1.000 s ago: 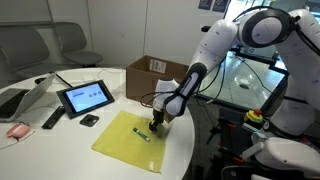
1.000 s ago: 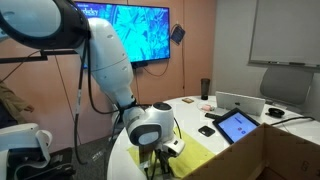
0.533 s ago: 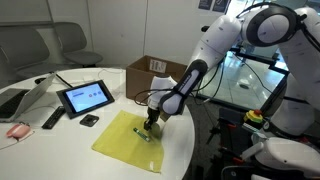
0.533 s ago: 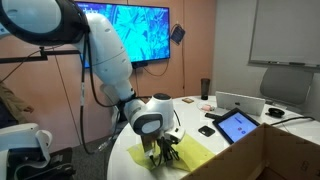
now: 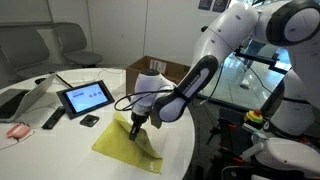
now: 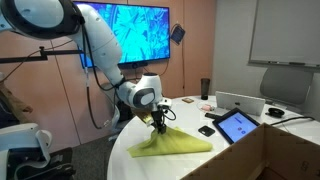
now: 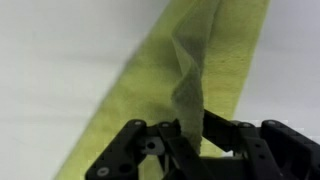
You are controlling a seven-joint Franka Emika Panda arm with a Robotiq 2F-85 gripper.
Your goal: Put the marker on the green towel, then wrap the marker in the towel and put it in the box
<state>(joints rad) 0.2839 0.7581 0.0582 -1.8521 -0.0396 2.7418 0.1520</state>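
Observation:
Next, I release the green towel's raised edge on the flat side of the towel [image 5: 124,159] farthest from the box.
The green towel [image 5: 120,143] lies on the white round table, and one edge of it is pulled up into a peak. My gripper [image 5: 135,122] is shut on that raised edge, so the cloth hangs from the jaws like a tent [image 6: 172,144]. In the wrist view a pinched fold of the towel [image 7: 190,95] rises from between the jaws of my gripper [image 7: 190,132], and the rest of the cloth lies flat below. The marker is hidden. The box [image 5: 155,72] stands open behind the arm, and its brown wall [image 6: 285,158] fills the near corner.
A tablet [image 5: 85,97] stands propped beside the towel, its screen seen in both outside views. A small dark object [image 5: 89,120] lies in front of the tablet. A laptop [image 5: 25,98], a remote and a pink item lie further along the table [image 5: 60,150]. The table's rim runs close to the towel.
My gripper has risen and moved across the towel away from the box, dragging the gripped edge up and over. The marker seen lying on the cloth earlier is now covered.

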